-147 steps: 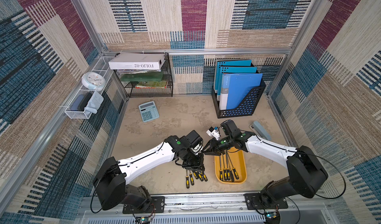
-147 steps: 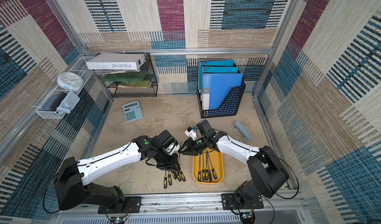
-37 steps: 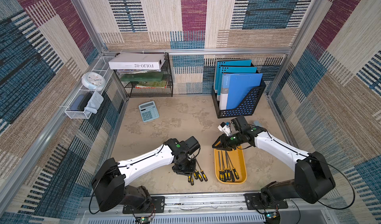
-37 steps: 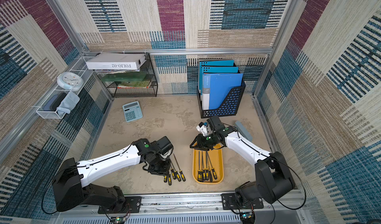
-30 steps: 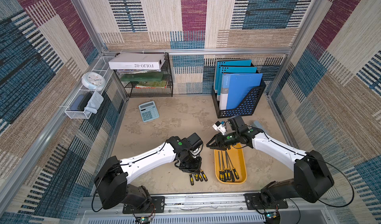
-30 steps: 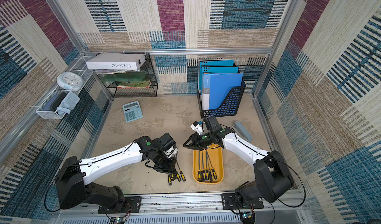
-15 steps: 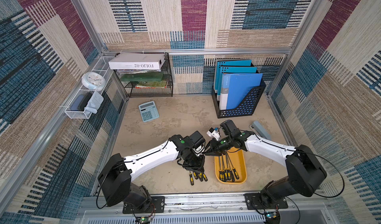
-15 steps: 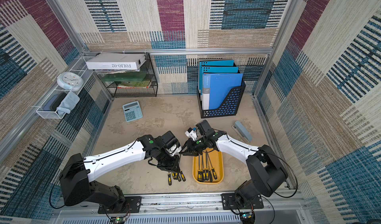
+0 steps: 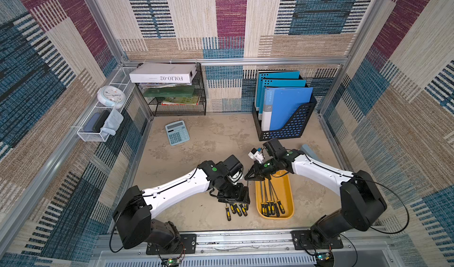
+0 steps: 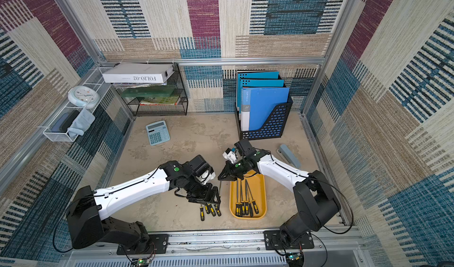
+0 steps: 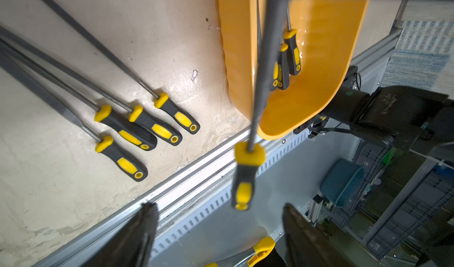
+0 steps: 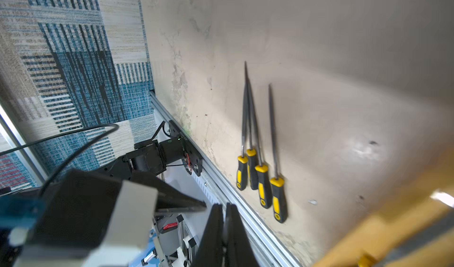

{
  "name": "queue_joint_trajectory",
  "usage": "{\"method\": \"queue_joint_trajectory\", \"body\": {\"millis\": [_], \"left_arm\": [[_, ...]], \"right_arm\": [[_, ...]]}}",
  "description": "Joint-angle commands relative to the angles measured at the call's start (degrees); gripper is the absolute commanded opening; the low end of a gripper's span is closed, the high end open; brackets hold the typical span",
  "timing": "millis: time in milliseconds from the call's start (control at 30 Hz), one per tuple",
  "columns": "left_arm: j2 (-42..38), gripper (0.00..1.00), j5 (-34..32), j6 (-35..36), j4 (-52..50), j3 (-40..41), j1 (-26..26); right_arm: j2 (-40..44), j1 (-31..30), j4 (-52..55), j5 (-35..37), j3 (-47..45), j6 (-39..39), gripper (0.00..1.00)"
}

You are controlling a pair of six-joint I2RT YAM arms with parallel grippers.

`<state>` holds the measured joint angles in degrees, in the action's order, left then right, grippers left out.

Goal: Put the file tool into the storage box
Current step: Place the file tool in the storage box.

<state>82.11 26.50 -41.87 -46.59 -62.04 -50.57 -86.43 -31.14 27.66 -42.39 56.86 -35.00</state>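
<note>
I should let go of the file tool with my right gripper among the other files lying in the storage box (image 9: 266, 198).
A file tool (image 11: 245, 177) with a black and yellow handle hangs in the air, its thin shaft (image 10: 220, 187) running up into my right gripper (image 9: 247, 178). The right gripper (image 12: 224, 205) is shut on the shaft's tip, at the back-left corner of the storage box (image 9: 291, 199), a yellow-orange tray (image 11: 319, 56). My left gripper (image 11: 218, 205) stands open around the handle's end without touching it. It hangs just left of the box (image 10: 264, 197), above several files (image 9: 235, 209) lying on the table. Several more files (image 9: 270, 204) lie in the box.
A calculator (image 9: 177, 132) lies at the back left. Behind it stands a black wire rack (image 9: 177, 98). A black folder holder (image 9: 285, 120) with blue folders is at the back right, with a grey stapler (image 10: 290, 156) by the right wall. A metal rail (image 9: 221, 238) borders the front.
My left gripper has let go of the file and opened wide. My right gripper has shut on the file's tip. Both arms have hardly moved in the last half second.
</note>
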Motion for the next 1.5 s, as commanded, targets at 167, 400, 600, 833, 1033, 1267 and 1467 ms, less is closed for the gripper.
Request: {"method": "queue_joint_trajectory", "body": {"millis": [167, 400, 600, 833, 1033, 1267, 1467], "left_arm": [[-4.49, 0.94, -4.86, -3.63, -0.99, 5.81, 3.16], [-4.71, 0.94, -6.15, -5.23, -0.39, 7.93, 3.98], [-5.03, 0.93, -6.1, -7.14, 1.65, 10.43, 3.91], [-4.5, 0.91, -6.31, -8.86, 3.18, 12.36, 3.96], [-2.97, 0.87, -6.29, -10.74, 3.7, 13.81, 3.77], [0.05, 0.76, -7.52, -12.48, 3.72, 14.01, 1.67], [6.04, 0.66, -9.95, -14.88, 2.32, 12.09, -2.28]], "right_arm": [[0.89, 8.42, 23.33, 16.93, 2.84, 16.71, 0.0], [-2.69, 7.67, 20.26, 18.8, 1.18, 17.25, 0.0], [-4.94, 6.67, 18.43, 19.43, 0.14, 17.43, 0.0], [-5.94, 6.17, 16.31, 18.32, -1.97, 16.89, 0.05], [-5.14, 6.09, 16.63, 19.04, -1.95, 17.08, 0.32], [-2.19, 6.18, 18.63, 20.48, 0.95, 16.11, 0.39], [-1.63, 6.22, 19.95, 19.98, 4.62, 16.11, 0.39]]}}
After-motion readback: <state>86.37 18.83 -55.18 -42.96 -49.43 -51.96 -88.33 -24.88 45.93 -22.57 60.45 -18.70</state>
